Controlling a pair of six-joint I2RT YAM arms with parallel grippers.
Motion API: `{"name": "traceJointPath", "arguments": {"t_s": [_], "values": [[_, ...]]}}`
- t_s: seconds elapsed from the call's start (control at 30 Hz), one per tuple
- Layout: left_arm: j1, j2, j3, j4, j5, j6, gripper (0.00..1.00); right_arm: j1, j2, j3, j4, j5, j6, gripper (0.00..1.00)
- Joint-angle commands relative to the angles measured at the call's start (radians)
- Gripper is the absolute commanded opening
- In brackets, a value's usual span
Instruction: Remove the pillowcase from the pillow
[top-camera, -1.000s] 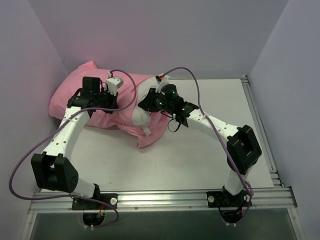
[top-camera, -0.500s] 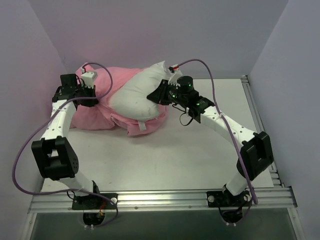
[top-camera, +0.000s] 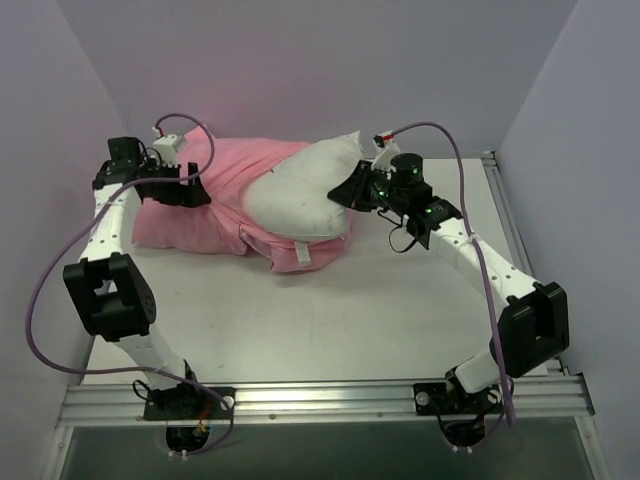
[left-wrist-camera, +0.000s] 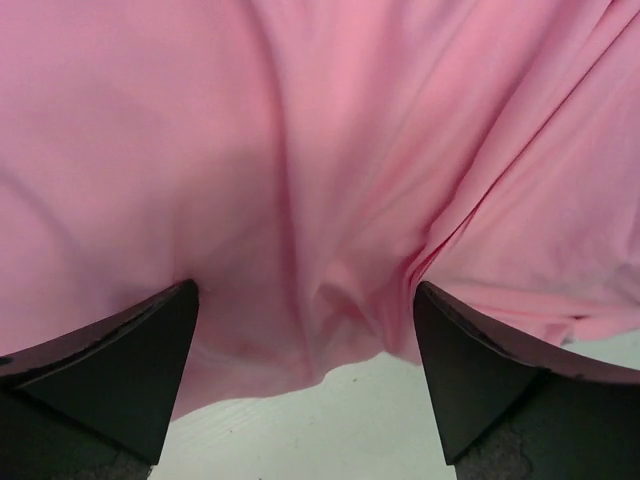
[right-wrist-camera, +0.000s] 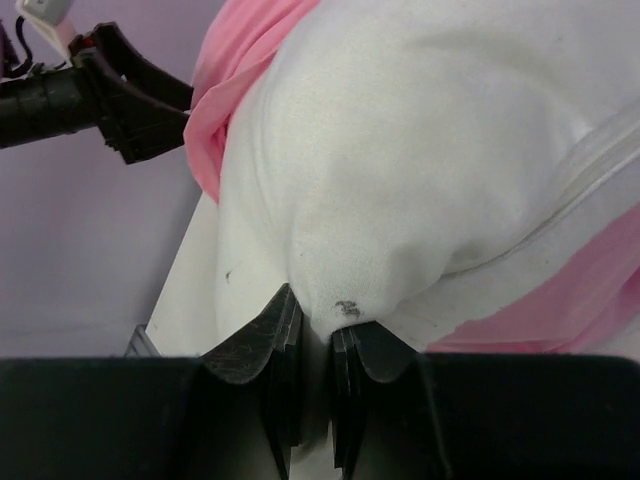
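I should close my left gripper on the pink pillowcase's near corner (top-camera: 141, 242), at the end farthest from the pillow, to hold it while the pillow comes out.
The pink pillowcase (top-camera: 205, 205) lies crumpled at the table's back left, and the left wrist view is filled with its plain pink folds (left-wrist-camera: 320, 150). Most of the off-white pillow (top-camera: 300, 195) sticks out of its right end. My left gripper (top-camera: 187, 187) hovers over the case's left part with its jaws wide apart (left-wrist-camera: 305, 300); the fabric lies beyond the fingertips (left-wrist-camera: 150, 340), not pinched. My right gripper (top-camera: 352, 190) is shut on the pillow's right corner, and white cloth (right-wrist-camera: 420, 150) bunches between its fingers (right-wrist-camera: 317, 310). Pink cloth (right-wrist-camera: 235, 70) still wraps the pillow's far end.
Purple walls close in at the back and left, close to the case. A metal rail (top-camera: 497, 205) runs along the table's right edge and another along the front (top-camera: 320, 395). White tabletop (left-wrist-camera: 400, 430) shows under the left gripper. The left arm (right-wrist-camera: 100, 95) appears in the right wrist view.
My right gripper has drawn the pillow out to the right, baring most of it. My left gripper moved left along the case and opened, letting the fabric go.
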Motion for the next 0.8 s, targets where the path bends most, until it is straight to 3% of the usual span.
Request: {"name": "traceJointPath", "arguments": {"t_s": [0.0,0.17,0.3,0.47,0.5,0.53,0.57,0.63,0.67,0.77], "values": [[0.110,-0.053,0.093,-0.152,0.042,0.031,0.97,-0.067,-0.003,0.023,0.098,-0.015,-0.009,0.00],[0.289,-0.045,0.106,-0.271,-0.089,0.094,0.94,-0.214,0.039,0.043,0.035,-0.056,-0.062,0.00],[0.302,-0.053,-0.031,-0.231,-0.134,0.168,0.94,-0.239,0.120,0.110,-0.097,-0.093,-0.170,0.00],[0.305,-0.005,-0.135,-0.125,-0.154,0.179,0.94,-0.231,0.143,0.051,-0.078,-0.145,-0.201,0.00],[0.310,0.011,-0.142,-0.110,-0.133,0.182,0.94,-0.234,0.145,0.026,-0.067,-0.168,-0.204,0.22],[0.310,0.018,-0.152,-0.100,-0.110,0.180,0.94,-0.232,0.146,0.018,-0.065,-0.177,-0.213,0.36],[0.310,0.028,-0.154,-0.084,-0.070,0.177,0.96,-0.234,0.154,0.014,-0.067,-0.181,-0.217,0.62],[0.307,0.041,-0.142,-0.102,-0.025,0.174,0.98,-0.234,0.163,0.009,-0.074,-0.182,-0.227,0.90],[0.308,0.045,-0.129,-0.132,0.013,0.177,0.88,-0.236,0.171,0.008,-0.077,-0.182,-0.237,0.99],[0.320,0.027,-0.163,-0.151,0.042,0.212,0.86,-0.236,0.184,-0.025,-0.042,-0.201,-0.222,1.00]]}}
